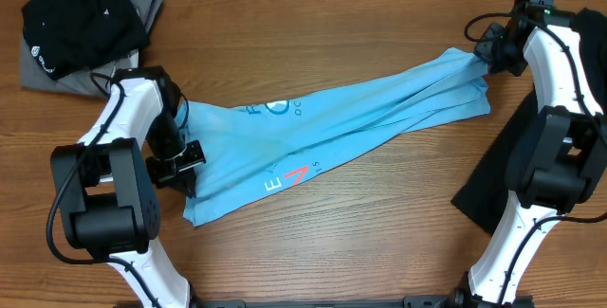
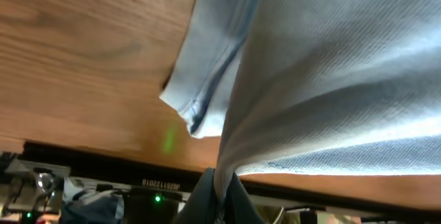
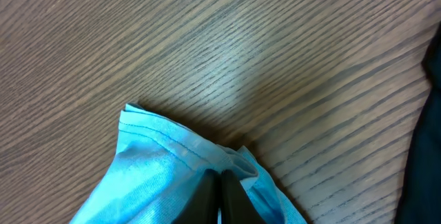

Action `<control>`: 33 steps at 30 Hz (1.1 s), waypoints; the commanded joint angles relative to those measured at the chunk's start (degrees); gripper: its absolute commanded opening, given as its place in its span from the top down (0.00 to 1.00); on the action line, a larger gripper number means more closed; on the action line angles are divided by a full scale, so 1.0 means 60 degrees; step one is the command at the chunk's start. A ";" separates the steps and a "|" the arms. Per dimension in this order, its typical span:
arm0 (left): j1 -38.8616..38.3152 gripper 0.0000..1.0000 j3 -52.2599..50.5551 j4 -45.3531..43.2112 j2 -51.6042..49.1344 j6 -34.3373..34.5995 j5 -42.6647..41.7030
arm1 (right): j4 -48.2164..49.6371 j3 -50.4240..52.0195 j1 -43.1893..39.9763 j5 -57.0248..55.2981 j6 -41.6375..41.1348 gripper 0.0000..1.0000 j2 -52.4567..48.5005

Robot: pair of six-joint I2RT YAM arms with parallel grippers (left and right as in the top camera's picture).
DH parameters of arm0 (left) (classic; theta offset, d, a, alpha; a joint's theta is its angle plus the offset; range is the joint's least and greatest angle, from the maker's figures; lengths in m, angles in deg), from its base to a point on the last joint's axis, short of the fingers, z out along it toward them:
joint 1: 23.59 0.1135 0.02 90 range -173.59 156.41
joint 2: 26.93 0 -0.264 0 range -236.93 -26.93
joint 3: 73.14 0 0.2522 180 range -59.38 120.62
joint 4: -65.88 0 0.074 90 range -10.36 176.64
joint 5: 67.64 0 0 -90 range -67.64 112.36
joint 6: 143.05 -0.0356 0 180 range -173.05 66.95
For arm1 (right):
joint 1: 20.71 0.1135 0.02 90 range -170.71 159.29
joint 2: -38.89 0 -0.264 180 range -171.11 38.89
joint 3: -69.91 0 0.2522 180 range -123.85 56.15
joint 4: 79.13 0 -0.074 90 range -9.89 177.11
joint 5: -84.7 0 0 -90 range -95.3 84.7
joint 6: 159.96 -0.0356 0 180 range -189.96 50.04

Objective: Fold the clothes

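Note:
My left gripper should grab the sky-blue T-shirt farther in and pull (image 1: 226, 152) it straight, as the shirt slants across the table with my left gripper at its edge.
A sky-blue T-shirt (image 1: 341, 123) with white lettering and a red mark lies stretched and bunched across the table from lower left to upper right. My left gripper (image 1: 182, 156) is shut on the shirt's left edge; in the left wrist view the fabric (image 2: 331, 79) runs up from between the fingers (image 2: 222, 196). My right gripper (image 1: 486, 50) is shut on the shirt's far right end; in the right wrist view the dark fingers (image 3: 220, 195) pinch the blue hem (image 3: 172, 148). A plain black garment (image 1: 498, 180) lies at the right, partly under my right arm.
A black item with a white logo (image 1: 81, 19) sits on a folded grey cloth (image 1: 142, 0) at the back left corner. The wooden table (image 1: 379, 223) shows in front of the shirt.

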 commanded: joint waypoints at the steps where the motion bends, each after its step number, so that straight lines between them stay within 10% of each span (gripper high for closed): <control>1: -0.0015 0.96 -0.0219 0.0018 0.0098 0.0033 -0.0076 | 0.0062 -0.0168 -0.0095 -0.0310 0.0058 0.96 -0.0102; 6: -0.0015 0.96 -0.0284 -0.0033 0.0098 0.0040 -0.0178 | 0.0007 -0.0124 -0.0091 -0.0310 0.0055 0.95 -0.0120; 9: -0.0015 0.95 -0.0284 -0.0058 0.0098 0.0036 -0.0178 | -0.0066 -0.0124 -0.0091 -0.0306 0.0047 0.65 -0.0120; 11: -0.0015 0.76 -0.0284 -0.0058 0.0098 0.0036 -0.0182 | -0.0157 -0.0124 -0.0091 -0.0306 0.0047 0.34 -0.0120; 14: -0.0015 0.67 -0.0284 -0.0069 0.0098 0.0033 -0.0262 | -0.0197 -0.0124 -0.0091 -0.0306 0.0047 0.33 -0.0120; 20: -0.0015 0.70 -0.0251 -0.0539 0.0098 0.0029 -0.0892 | -0.0007 -0.0127 -0.0091 0.0055 0.0066 0.37 -0.0120; 26: -0.0029 0.90 0.0364 -0.0747 0.0098 0.0036 -0.1045 | 0.0135 -0.0127 -0.0015 0.1526 0.0568 0.86 -0.0120; 33: -0.0776 0.96 0.0328 -0.1596 0.0095 -0.0219 -0.1326 | 0.0069 0.0095 0.0306 0.1519 0.0790 0.96 -0.0153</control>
